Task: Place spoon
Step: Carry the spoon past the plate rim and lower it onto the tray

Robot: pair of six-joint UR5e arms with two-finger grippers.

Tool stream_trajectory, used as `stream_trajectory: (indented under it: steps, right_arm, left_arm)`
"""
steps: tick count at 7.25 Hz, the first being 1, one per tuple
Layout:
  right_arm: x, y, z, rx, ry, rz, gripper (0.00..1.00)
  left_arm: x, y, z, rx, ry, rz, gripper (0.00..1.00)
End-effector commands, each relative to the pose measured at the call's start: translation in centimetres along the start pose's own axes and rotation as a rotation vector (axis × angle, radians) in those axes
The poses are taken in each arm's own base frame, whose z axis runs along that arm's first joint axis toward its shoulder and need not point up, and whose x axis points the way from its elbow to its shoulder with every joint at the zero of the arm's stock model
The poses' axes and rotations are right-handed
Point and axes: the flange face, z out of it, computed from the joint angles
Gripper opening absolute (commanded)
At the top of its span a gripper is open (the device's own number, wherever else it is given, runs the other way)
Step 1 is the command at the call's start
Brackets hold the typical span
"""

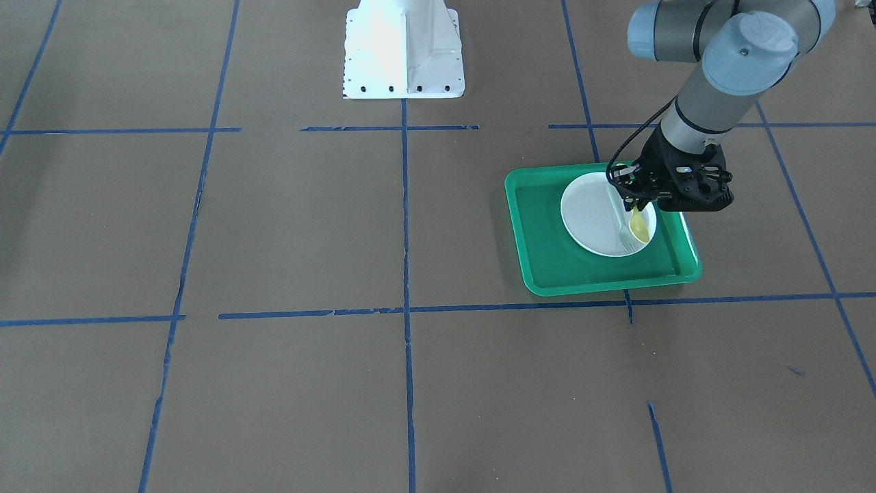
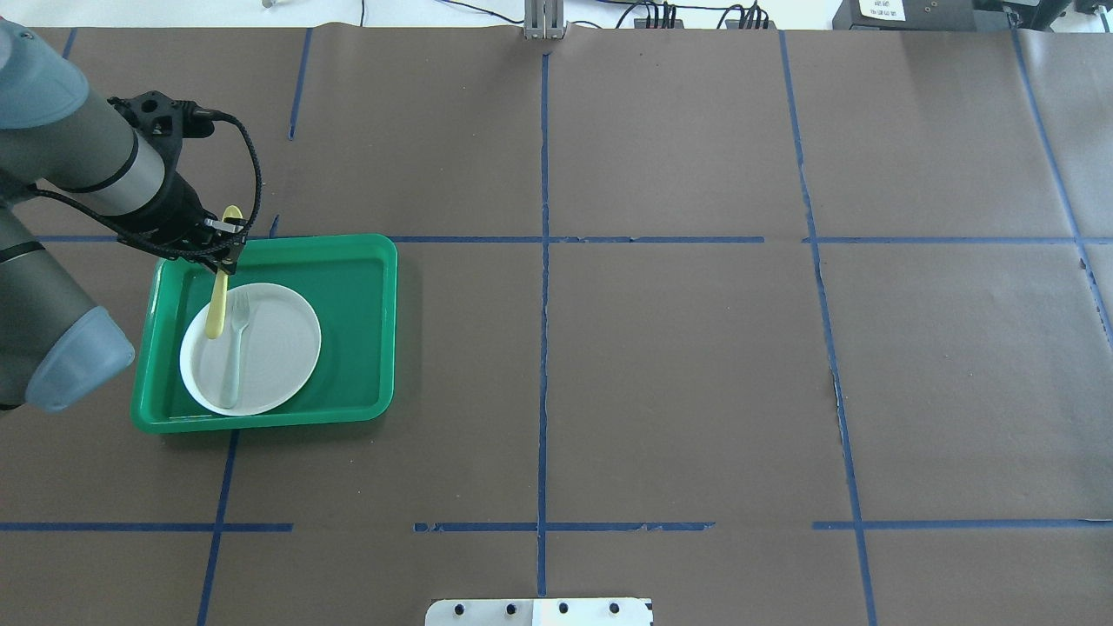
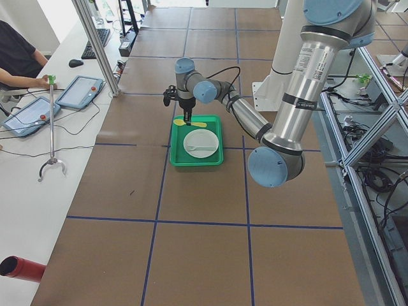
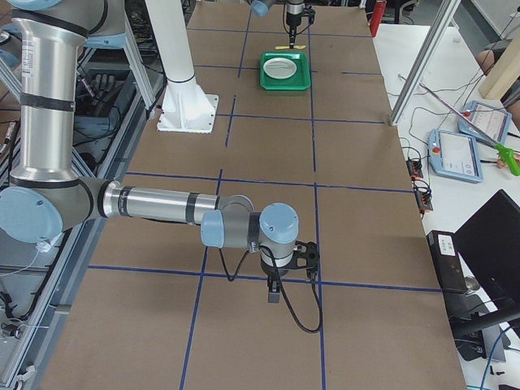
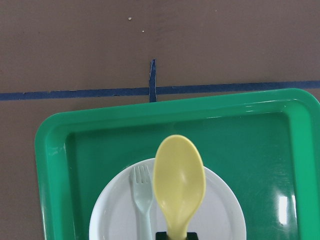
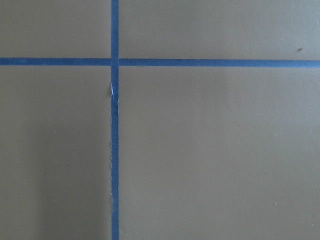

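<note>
Next, my left gripper lets go of the yellow spoon between the white plate and the green tray's rim (image 1: 538,233) (image 5: 281,200), opposite the fork's side.
My left gripper (image 2: 224,256) is shut on the handle of the yellow spoon (image 2: 216,313) and holds it roughly level, over the left part of the white plate (image 2: 283,348). The wrist view shows the spoon's bowl (image 5: 179,182) pointing away from the gripper, above the plate (image 5: 220,215). In the front view the spoon (image 1: 639,227) sticks out under the gripper (image 1: 640,204). I cannot tell whether it touches the plate (image 1: 588,212). My right gripper (image 4: 274,292) hangs over bare table far from the tray; I cannot tell whether it is open.
The plate sits in a green tray (image 2: 356,287) on the robot's left half of the table. A pale plastic fork (image 2: 236,348) lies on the plate beside the spoon. The white robot base (image 1: 404,51) stands at the table's edge.
</note>
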Motion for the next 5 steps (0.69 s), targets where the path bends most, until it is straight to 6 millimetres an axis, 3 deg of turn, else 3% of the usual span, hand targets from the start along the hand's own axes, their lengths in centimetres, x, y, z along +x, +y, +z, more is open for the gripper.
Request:
stream_trajectory:
  steps: [1,3,5]
  right_arm:
    - [0.0,0.0,0.0,0.0,0.0,0.0,1.0]
    - [0.0,0.0,0.0,0.0,0.0,0.0,1.0]
    - [0.0,0.0,0.0,0.0,0.0,0.0,1.0]
  left_arm:
    - [5.9,0.8,1.4,-0.058,0.043,-0.099,0.0]
    - [7.5,1.2,2.3,-0.073,0.043,-0.12,0.0]
    - [7.6,0.6,7.2,-0.079,0.052,-0.085,0.0]
